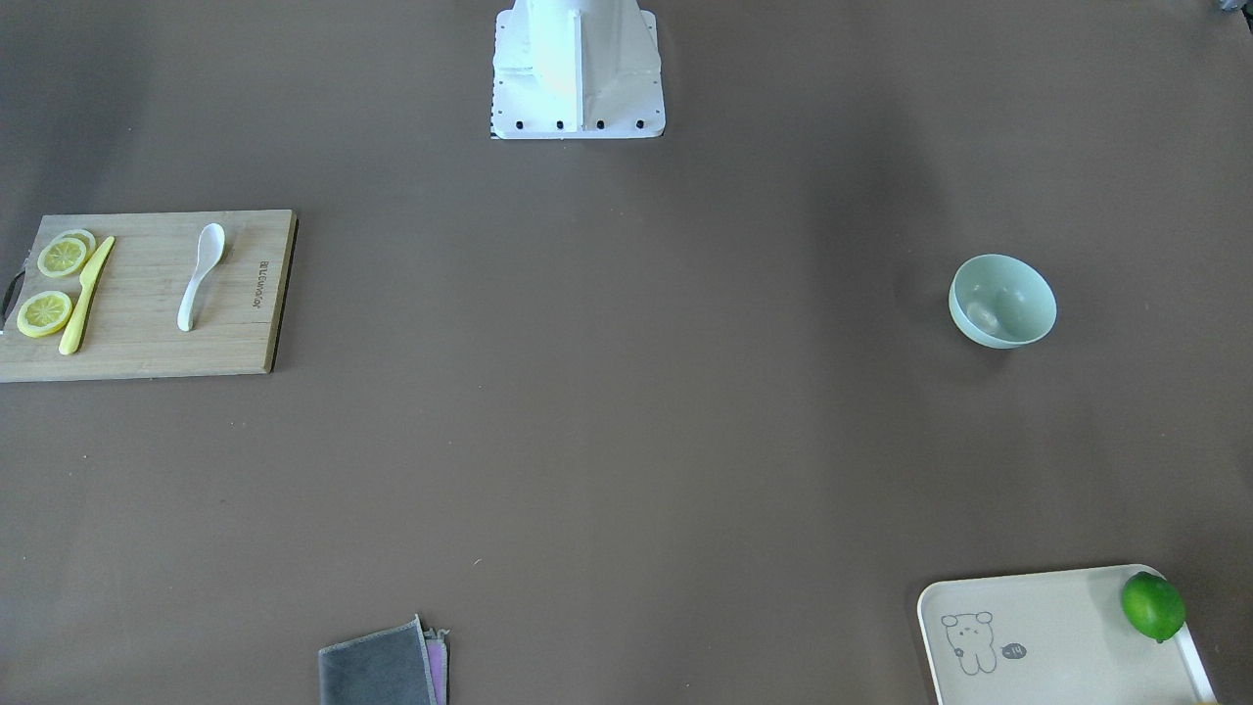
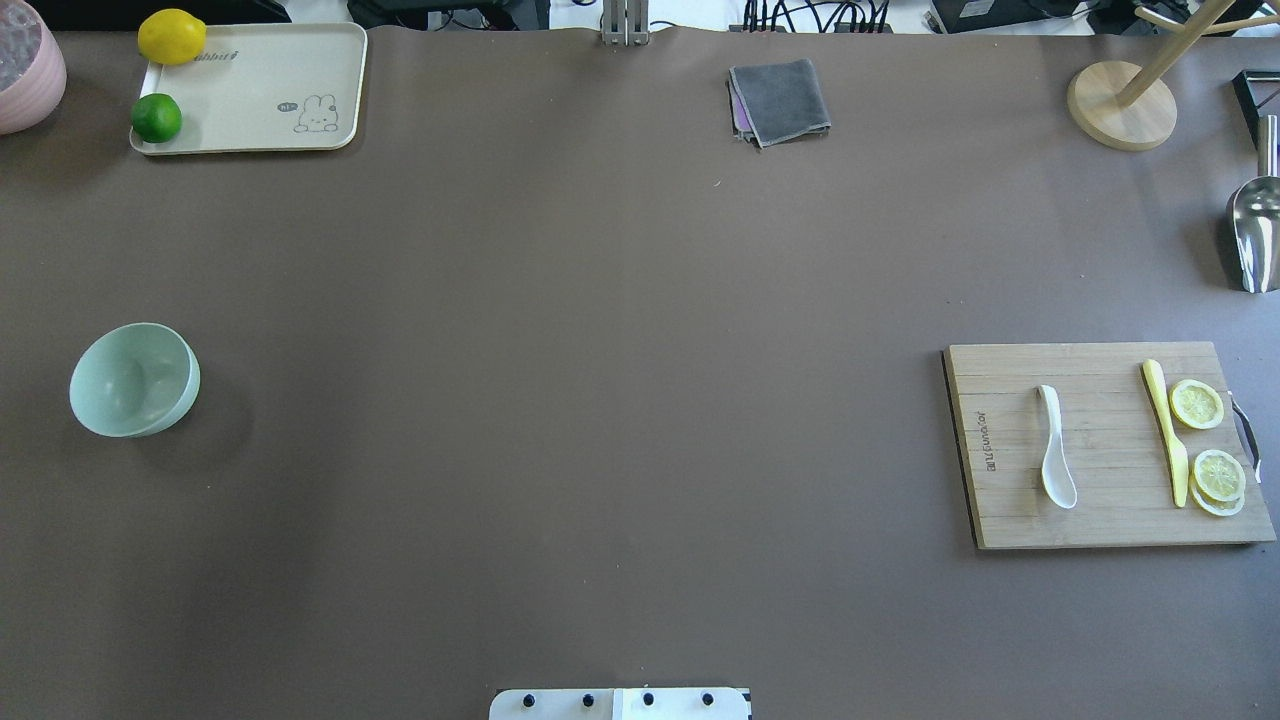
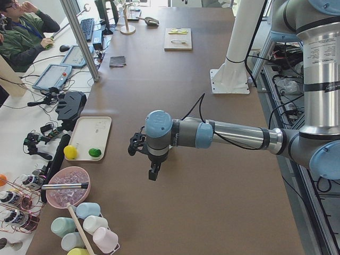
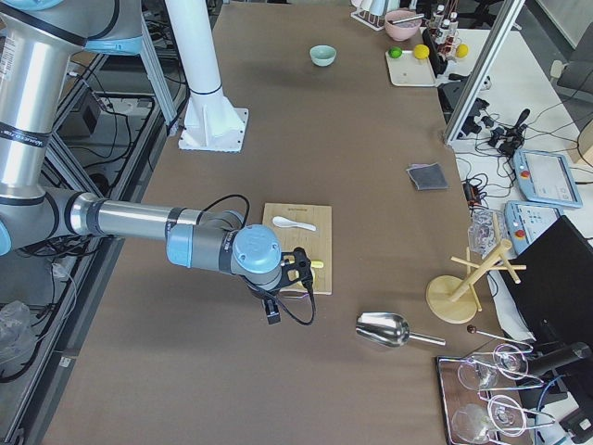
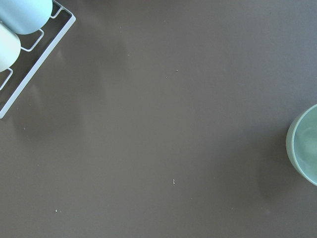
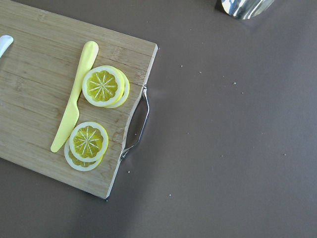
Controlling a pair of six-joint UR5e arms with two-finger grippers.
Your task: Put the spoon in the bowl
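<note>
The mint-green bowl is my left gripper's next stop. It should close there on the bowl's rim (image 1: 1052, 299) (image 5: 291, 144), on the side farthest from the cutting board.
The white spoon (image 2: 1055, 445) lies on a wooden cutting board (image 2: 1100, 525) on the robot's right side, scoop toward the robot; it also shows in the front view (image 1: 200, 274), and its tip shows in the right wrist view (image 6: 4, 43). The mint-green bowl (image 2: 135, 380) stands upright on the table at the far left, also at the right edge of the left wrist view (image 5: 304, 146). The left gripper (image 3: 152, 175) hangs above the table near the bowl's end. The right gripper (image 4: 271, 313) hangs beside the board's handle end. Each shows only in a side view, so I cannot tell if it is open or shut.
A yellow knife (image 2: 1165, 430) and lemon slices (image 2: 1197, 404) share the board. A cream tray (image 2: 250, 90) with a lime (image 2: 157, 118) and a lemon, a grey cloth (image 2: 780, 100), a wooden stand (image 2: 1120, 105) and a metal scoop (image 2: 1255, 235) line the far edge. A cup rack (image 5: 29, 34) stands left of the bowl.
</note>
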